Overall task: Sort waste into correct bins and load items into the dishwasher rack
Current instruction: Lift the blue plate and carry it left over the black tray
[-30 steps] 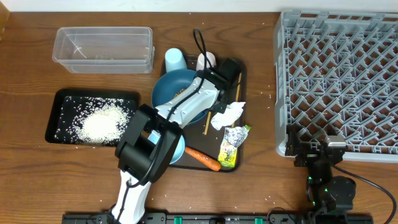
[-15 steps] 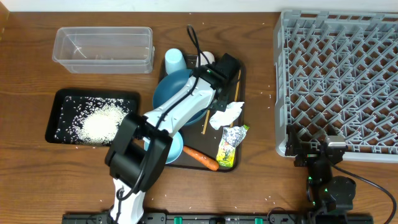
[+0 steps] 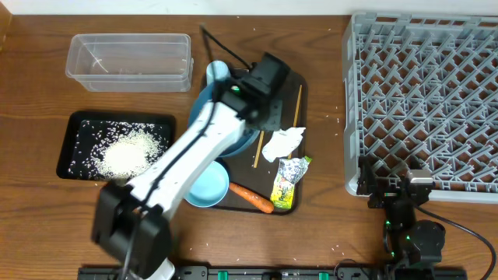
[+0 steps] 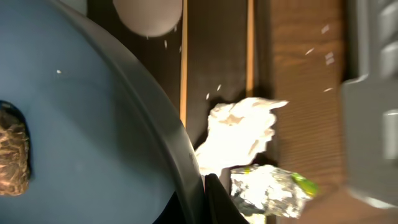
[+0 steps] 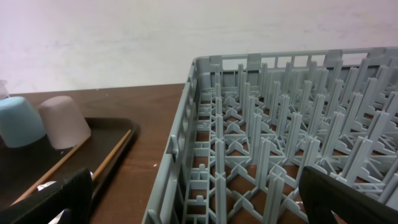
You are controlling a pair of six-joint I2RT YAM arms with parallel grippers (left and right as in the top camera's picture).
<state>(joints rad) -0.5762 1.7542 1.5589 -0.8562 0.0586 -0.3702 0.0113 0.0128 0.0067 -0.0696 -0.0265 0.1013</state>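
Observation:
Next, my left gripper should carry the dark-blue plate left to the black tray with the white grains and tip the brown lump into it; it's too early to set the plate down.
My left gripper (image 3: 263, 124) (image 4: 210, 208) is shut on the right rim of the dark-blue plate (image 3: 237, 144) (image 4: 93, 124), which carries a brown food lump (image 4: 12, 149). Beside the rim lie the crumpled tissue (image 3: 284, 142) (image 4: 239, 134), the foil-edged wrapper (image 3: 289, 180) (image 4: 267, 190) and two chopsticks (image 3: 258, 148) (image 4: 183, 74). The carrot (image 3: 253, 198) and a pale bowl (image 3: 206, 187) sit at the tray's near side. The light-blue cup (image 3: 218, 74) (image 5: 18, 121) and white cup (image 4: 149, 12) (image 5: 62, 121) stand at its far side. My right gripper (image 3: 395, 185) (image 5: 205, 205) is open at the rack's (image 3: 428, 101) (image 5: 267, 155) near-left corner.
Everything lies on a brown serving tray (image 3: 299, 85). To its left, a black tray (image 3: 66, 144) holds a heap of rice (image 3: 124, 152). A clear tub (image 3: 131, 62) stands behind it. Stray rice grains dot the wooden table.
My left arm's elbow has swung to the left and its wrist has risen. The right arm has not moved.

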